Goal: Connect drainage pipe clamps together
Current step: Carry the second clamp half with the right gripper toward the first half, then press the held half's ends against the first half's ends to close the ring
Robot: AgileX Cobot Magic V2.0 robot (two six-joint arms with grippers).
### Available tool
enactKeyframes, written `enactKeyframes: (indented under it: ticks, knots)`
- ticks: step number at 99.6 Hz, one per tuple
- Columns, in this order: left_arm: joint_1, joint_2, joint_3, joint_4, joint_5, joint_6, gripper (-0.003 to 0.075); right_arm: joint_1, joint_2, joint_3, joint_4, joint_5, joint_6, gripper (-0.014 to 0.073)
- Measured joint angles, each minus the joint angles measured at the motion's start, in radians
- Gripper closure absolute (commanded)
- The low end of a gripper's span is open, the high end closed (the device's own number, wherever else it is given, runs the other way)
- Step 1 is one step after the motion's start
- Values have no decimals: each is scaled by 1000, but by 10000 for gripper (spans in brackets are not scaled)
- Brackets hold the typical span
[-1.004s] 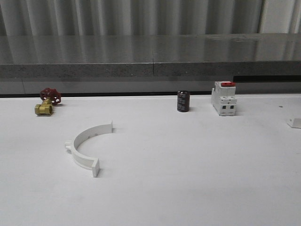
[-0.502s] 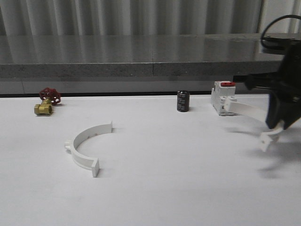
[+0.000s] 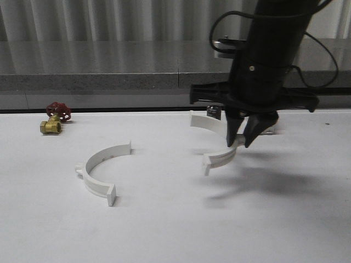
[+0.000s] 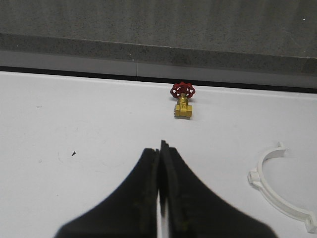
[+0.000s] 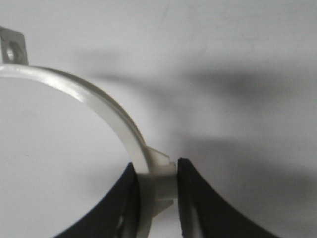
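Observation:
My right gripper will release its pipe clamp against the open side of the clamp (image 3: pixel 147 170) that is lying on the table.
One white semicircular pipe clamp (image 3: pixel 101 164) lies flat on the white table at the left, its open side facing right; the left wrist view catches it too (image 4: pixel 277 186). The second pipe clamp (image 3: pixel 216 139) hangs just above the table to the right of the first. My right gripper (image 3: pixel 240 141) is shut on that clamp's outer lug (image 5: pixel 159 171), with the band curving away from the fingers (image 5: pixel 89 94). My left gripper (image 4: pixel 159 151) is shut with nothing in it, above bare table near the brass valve.
A brass valve with a red handwheel (image 3: pixel 54 118) sits at the far left back. A black cylinder (image 3: pixel 213 112) and a white breaker (image 3: pixel 269 130) stand behind my right arm, mostly hidden. A grey ledge (image 3: pixel 109 76) runs along the back.
My right arm has come in from the right edge, carrying the second clamp leftward to the table's middle. The clamp on the table has not moved.

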Motion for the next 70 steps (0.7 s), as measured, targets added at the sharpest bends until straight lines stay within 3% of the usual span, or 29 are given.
enactKeyframes:
  ticks: [26, 27, 70]
  knots:
    - [0, 0, 0, 0, 0, 0, 741, 104, 120, -123, -71, 40, 124, 533]
    - [0, 0, 0, 0, 0, 0, 741, 186, 244, -272, -83, 84, 214, 533]
    - [0, 0, 0, 0, 0, 0, 741, 186, 244, -272, -73, 84, 255, 533]
